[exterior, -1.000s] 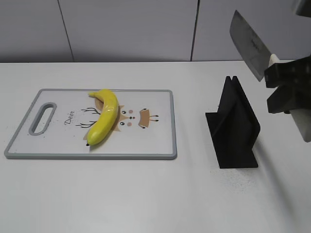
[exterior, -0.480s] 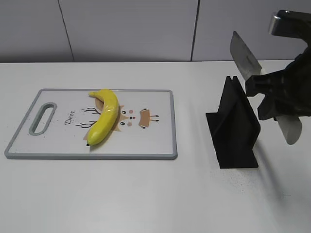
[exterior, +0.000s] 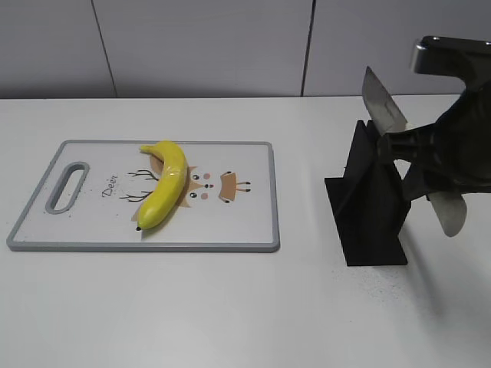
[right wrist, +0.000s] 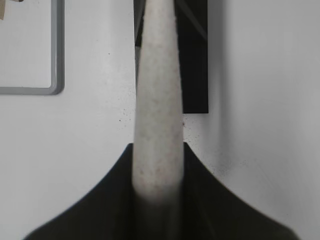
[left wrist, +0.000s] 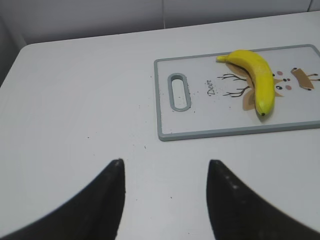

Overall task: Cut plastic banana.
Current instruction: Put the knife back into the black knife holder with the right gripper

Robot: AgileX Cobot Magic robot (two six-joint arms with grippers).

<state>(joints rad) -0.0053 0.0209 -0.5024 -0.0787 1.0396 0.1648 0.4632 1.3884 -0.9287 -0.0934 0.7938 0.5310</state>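
The robot's right gripper needs to release the knife in the sloping top of the black knife stand [exterior: 390, 170] [right wrist: 172, 20]. The knife's blade is now over the stand.
The plastic banana [exterior: 163, 185] lies whole on the white cutting board [exterior: 245, 222], at about the board's middle; it also shows in the left wrist view [left wrist: 256, 77] on the board [left wrist: 210, 131]. My right gripper [exterior: 418, 157] is shut on the pale handle [right wrist: 156, 115] of a knife. Its steel blade [exterior: 382, 103] points up and left over the black knife stand [exterior: 368, 199]. The handle's end [exterior: 447, 211] hangs down on the right. My left gripper [left wrist: 165, 165] is open and empty over bare table, near the board's handle end.
The black knife stand also shows under the handle in the right wrist view [right wrist: 195, 65]. The cutting board's corner [right wrist: 50, 87] is at that view's upper left. A grey wall runs behind the white table.
My right gripper has moved down and left with the knife. The blade has dropped from high above the stand to its top. The banana and board have not moved.
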